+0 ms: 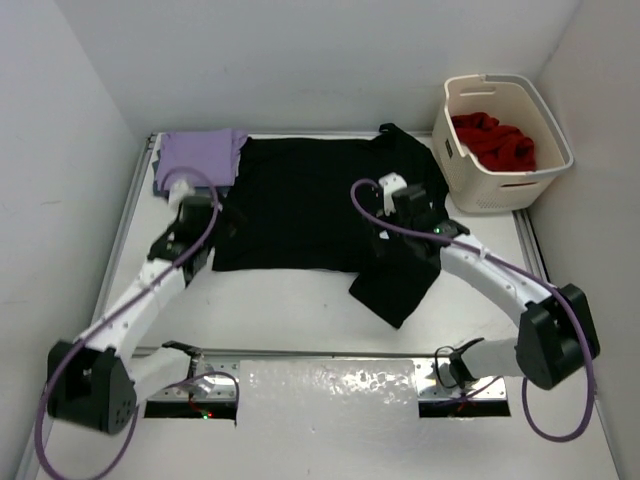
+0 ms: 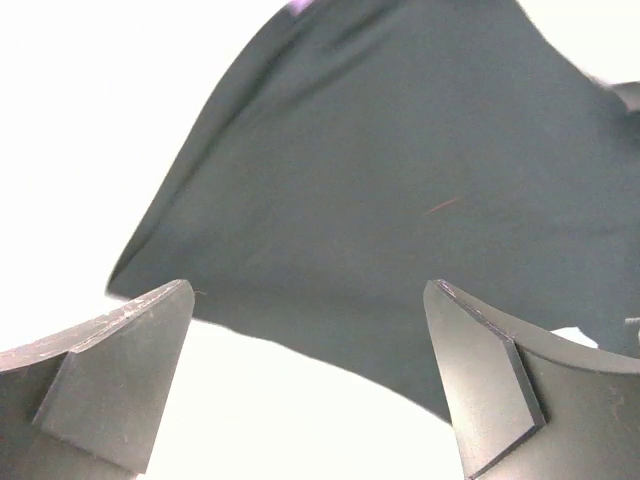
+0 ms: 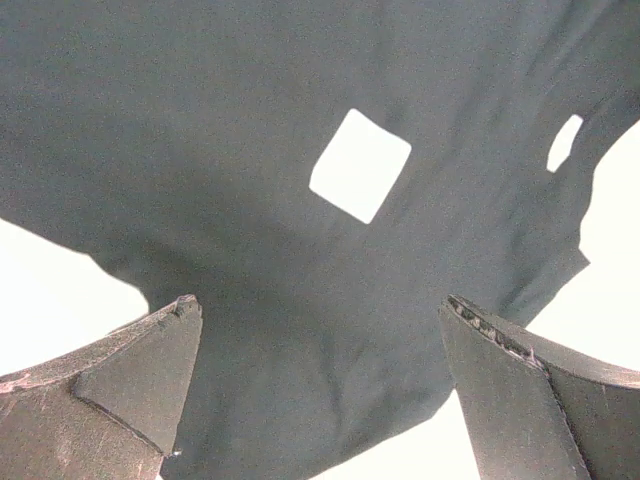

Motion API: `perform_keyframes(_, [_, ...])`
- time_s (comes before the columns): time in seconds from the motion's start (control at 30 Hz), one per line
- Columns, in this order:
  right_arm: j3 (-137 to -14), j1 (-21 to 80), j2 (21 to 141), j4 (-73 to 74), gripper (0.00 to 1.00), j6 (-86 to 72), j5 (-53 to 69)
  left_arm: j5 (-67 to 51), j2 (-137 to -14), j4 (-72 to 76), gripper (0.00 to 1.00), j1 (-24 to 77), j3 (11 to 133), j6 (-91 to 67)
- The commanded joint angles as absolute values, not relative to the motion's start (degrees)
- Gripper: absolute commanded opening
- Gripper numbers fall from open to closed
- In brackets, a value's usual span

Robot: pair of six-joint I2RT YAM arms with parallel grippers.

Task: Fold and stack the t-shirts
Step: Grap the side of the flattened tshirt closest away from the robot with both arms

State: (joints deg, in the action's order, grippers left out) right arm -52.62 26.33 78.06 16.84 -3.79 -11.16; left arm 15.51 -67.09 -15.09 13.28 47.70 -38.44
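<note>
The robot's left gripper will close on the black t-shirt's near hem corner (image 1: 215, 267) (image 2: 116, 288), at the end where the folded lavender t-shirt lies.
A black t-shirt (image 1: 300, 200) lies spread flat across the middle of the table, with one sleeve trailing toward the front right (image 1: 395, 285). A lavender t-shirt (image 1: 198, 158) lies folded at the back left, close beside the black one's corner. A red t-shirt (image 1: 495, 140) is crumpled in the basket. My left gripper (image 1: 222, 222) hovers open over the black shirt's left edge; the cloth's hem (image 2: 400, 180) runs between the left gripper's (image 2: 308, 290) fingers. My right gripper (image 1: 388, 238) is open above the shirt's right side, with black cloth (image 3: 200, 150) and a white label (image 3: 360, 165) below the right gripper (image 3: 320, 300).
A cream laundry basket (image 1: 505, 185) stands at the back right corner. White walls close in the white table (image 1: 290, 310) on three sides. A metal rail (image 1: 330, 385) with both arm bases runs along the near edge.
</note>
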Motion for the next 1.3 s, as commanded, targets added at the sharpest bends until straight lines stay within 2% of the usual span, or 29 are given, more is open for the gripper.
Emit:
perform_keyframes(0.0, [-45.82,28.55,73.33,13.36,0.99,-8.95,-13.7,22.3,-58.84,-22.82,1.0,12.83,36.84,-50.97])
perform_keyframes(0.07, [-44.39,29.09,71.9,12.4,0.99,-10.45,-13.45,24.78,-55.65,-28.01,1.0,12.83,32.9,-54.82])
perform_keyframes(0.13, [-44.21,30.23,71.81,13.53,0.99,-11.77,-10.82,23.21,-54.14,-26.64,1.0,12.74,30.16,-54.58])
perform_keyframes(0.3, [-42.28,31.91,71.54,14.67,0.99,-12.13,-9.49,27.23,-62.13,-31.55,1.0,12.74,29.36,-58.97])
perform_keyframes(0.5, [-39.9,32.25,70.14,16.69,0.99,-10.46,-7.82,28.3,-66.36,-25.58,0.99,12.66,29.79,-57.92])
perform_keyframes(0.67, [-37.71,32.52,69.44,18.72,0.99,-10.72,-6.86,30.76,-68.11,-21.46,0.95,11.26,30.15,-56.08])
perform_keyframes(0.73, [-37.01,32.61,69.08,19.07,0.99,-11.25,-6.51,31.29,-69.34,-18.12,0.86,10.9,29.8,-55.03])
perform_keyframes(1.07, [-35.34,33.66,66.71,23.73,0.99,-12.83,-3.52,30.06,-79.89,-10.99,0.7,10.28,31.55,-52.82])
perform_keyframes(1.27, [-35.16,35.77,66.88,28.47,0.99,-14.32,-4.48,27.52,-83.67,-9.32,0.31,10.02,32.87,-51.07])
